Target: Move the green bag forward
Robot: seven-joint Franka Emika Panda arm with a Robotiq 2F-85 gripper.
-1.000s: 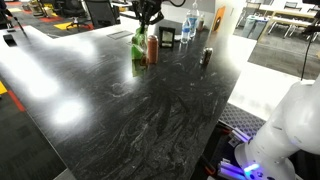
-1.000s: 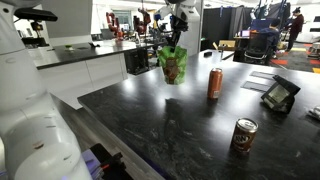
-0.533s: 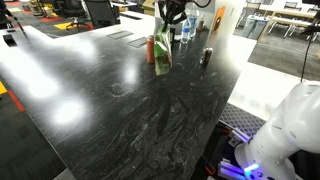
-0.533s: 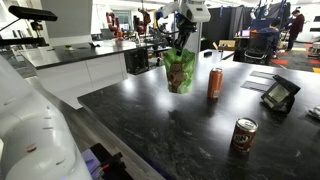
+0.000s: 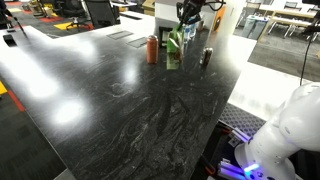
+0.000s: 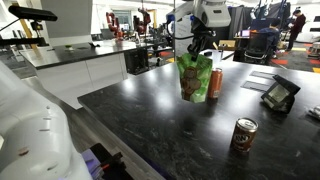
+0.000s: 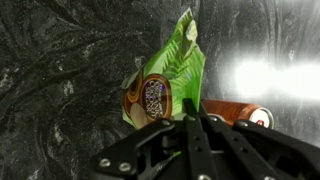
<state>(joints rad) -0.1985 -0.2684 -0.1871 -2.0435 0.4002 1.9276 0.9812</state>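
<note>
Next, my gripper lets go of the green bag on the table midway (image 5: 180, 65) between the red-brown can and the dark can, where I should let it go.
The green bag (image 5: 174, 50) (image 6: 193, 79) is a bright green crinkly pouch with reddish print. It hangs from my gripper (image 5: 183, 27) (image 6: 200, 50), which is shut on its top edge and holds it just above the dark marble table (image 5: 150, 110). In the wrist view the green bag (image 7: 170, 80) fills the middle, with my closed fingers (image 7: 192, 122) pinching its edge. A red-brown can (image 5: 152, 49) (image 6: 215, 83) (image 7: 240, 111) stands right beside the bag.
A clear water bottle (image 5: 189, 28) and a small dark object (image 5: 206, 56) stand near the table's far end. A second can (image 6: 243, 136) and a small tablet on a stand (image 6: 277, 94) sit on the table. The table edge (image 5: 235, 95) drops off nearby.
My gripper has carried the green bag sideways across the table, from one side of the red-brown can past it to the other. The can has not moved.
</note>
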